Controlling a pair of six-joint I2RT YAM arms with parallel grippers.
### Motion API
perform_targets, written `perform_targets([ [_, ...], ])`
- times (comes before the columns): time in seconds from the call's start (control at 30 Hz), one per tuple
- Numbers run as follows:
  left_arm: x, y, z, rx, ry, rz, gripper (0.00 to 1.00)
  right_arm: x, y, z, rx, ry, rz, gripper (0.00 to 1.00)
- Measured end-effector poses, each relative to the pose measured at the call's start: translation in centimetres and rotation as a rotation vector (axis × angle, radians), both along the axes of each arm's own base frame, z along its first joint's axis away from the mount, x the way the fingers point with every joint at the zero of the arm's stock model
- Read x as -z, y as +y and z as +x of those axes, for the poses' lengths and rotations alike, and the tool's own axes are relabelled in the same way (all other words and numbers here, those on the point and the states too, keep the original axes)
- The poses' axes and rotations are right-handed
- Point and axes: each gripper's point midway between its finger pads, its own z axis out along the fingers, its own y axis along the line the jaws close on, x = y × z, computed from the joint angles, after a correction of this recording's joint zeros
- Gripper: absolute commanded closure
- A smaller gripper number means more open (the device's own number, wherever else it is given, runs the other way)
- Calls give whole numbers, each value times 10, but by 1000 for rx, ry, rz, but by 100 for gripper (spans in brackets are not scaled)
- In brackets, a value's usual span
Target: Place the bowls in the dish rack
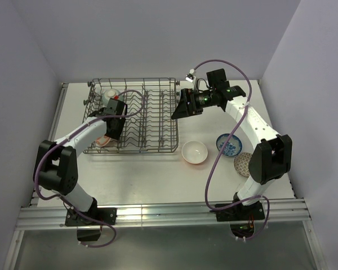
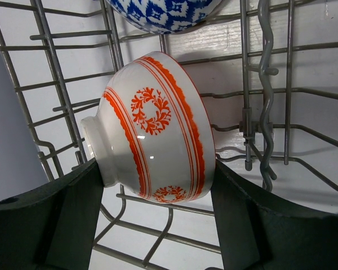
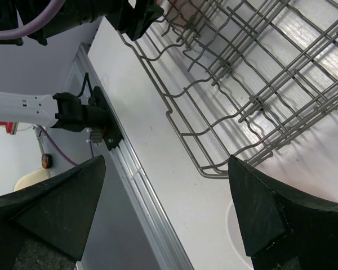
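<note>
The red-orange patterned bowl lies on its side with the robot's left gripper spanning it from foot to rim, so that gripper should open and grip the bowl's foot (image 2: 97,147).
The grey wire dish rack (image 1: 141,121) stands at the back left of the table. My left gripper (image 1: 110,127) is inside its front left corner, shut on a red-orange patterned bowl (image 2: 158,129) that lies on its side among the wires; one finger (image 2: 84,197) is at the foot, the other at the rim. A blue-white patterned bowl (image 2: 163,11) lies just beyond it in the rack. A pale bowl (image 1: 111,94) sits in the back left corner. My right gripper (image 1: 177,108) is open and empty above the rack's right edge (image 3: 214,169).
Three bowls sit on the table right of the rack: a white one (image 1: 195,152), a blue-white one (image 1: 229,144) and a brownish patterned one (image 1: 243,164) beside the right arm. The white bowl's rim shows low in the right wrist view (image 3: 236,236). Walls enclose the table.
</note>
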Motion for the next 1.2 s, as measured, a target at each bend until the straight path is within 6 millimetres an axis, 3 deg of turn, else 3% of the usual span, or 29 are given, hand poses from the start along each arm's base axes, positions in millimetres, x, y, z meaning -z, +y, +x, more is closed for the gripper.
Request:
perform_targets([
  [0.13,2,-1,0,3,3,0,31,0,0,0,0,-2,-1,4],
  [0.27,3,-3,0,9,9,-10,18,0,0,0,0,-2,-1,4],
  [0.7,1,-8,0,23,20,-29,5,1,-1,-1,-1,5,-2,2],
  [1.2,-36,-16,7,38,-32,-74,1,3,-6,-6,-5,24,-32,2],
])
